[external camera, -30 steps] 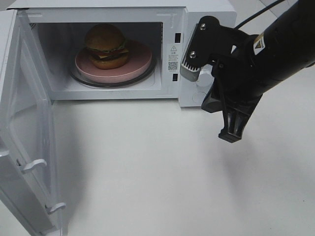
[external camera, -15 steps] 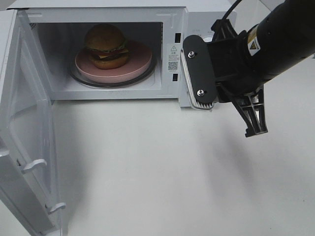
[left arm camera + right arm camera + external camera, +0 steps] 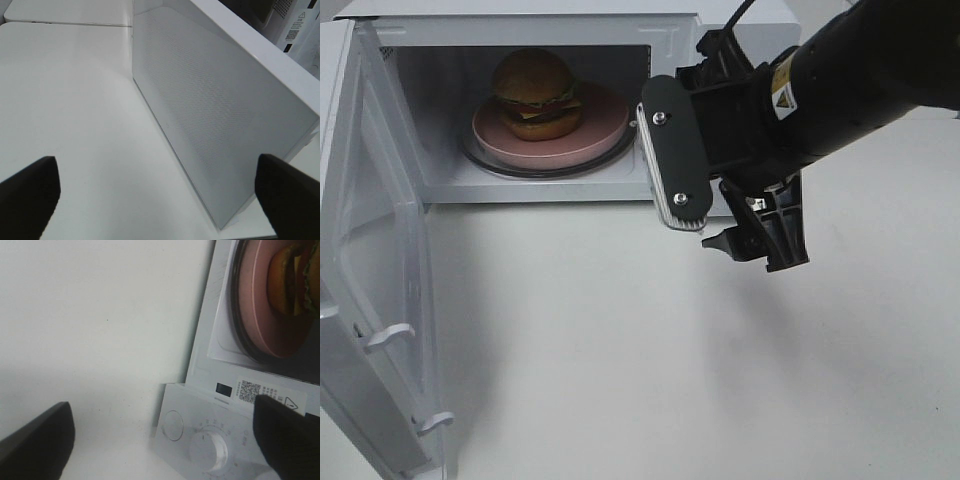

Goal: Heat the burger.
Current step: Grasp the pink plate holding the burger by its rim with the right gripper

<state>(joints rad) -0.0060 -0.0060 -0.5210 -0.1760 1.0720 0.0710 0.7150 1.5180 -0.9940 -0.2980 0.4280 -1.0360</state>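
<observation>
My right gripper needs to next move to the pink plate's near-side rim [image 3: 564, 162] [image 3: 250, 320], in front of the burger, and close there.
The burger [image 3: 533, 95] sits on a pink plate [image 3: 595, 135] inside the open microwave [image 3: 665, 30]. It also shows at the edge of the right wrist view as the burger [image 3: 290, 275] on the plate [image 3: 257, 305]. My right gripper [image 3: 722, 198] hangs in front of the microwave's control panel, open, with nothing between its fingers [image 3: 676, 160]. In the right wrist view the right gripper [image 3: 162, 440] looks down on the dial [image 3: 210, 446]. My left gripper [image 3: 160, 197] is open and faces the outer side of the microwave door [image 3: 200, 100]. The exterior view does not show it.
The microwave door [image 3: 380, 250] is swung wide open at the left, reaching toward the table's front edge. A round button [image 3: 173, 425] sits beside the dial on the control panel. White tabletop [image 3: 650, 350] spreads in front of the microwave.
My right gripper turned and moved left and slightly down, from beside the control panel to across its front. The burger, plate and door have not moved.
</observation>
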